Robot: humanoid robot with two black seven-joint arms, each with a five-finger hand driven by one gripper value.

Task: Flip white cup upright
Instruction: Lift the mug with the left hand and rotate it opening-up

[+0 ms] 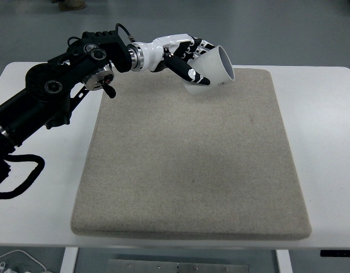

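My left gripper will set the white cup down upright on the beige mat (133,125), near the mat's far corner beside the black arm. It is now tilted above the mat's far edge.
The white cup (213,69) is held tilted above the far edge of the beige mat (189,159), its open mouth facing up and to the right. My left hand (189,61) is shut on the cup, with black-tipped fingers wrapped around its side. The left arm reaches in from the picture's left edge across the table's far left part. The cup's base is lifted well clear of the mat. No right arm shows.
The mat lies on a white table (325,125) and covers most of its middle. A black cable loop (19,176) hangs from the arm at the left edge. Grey floor lies beyond the table's far edge.
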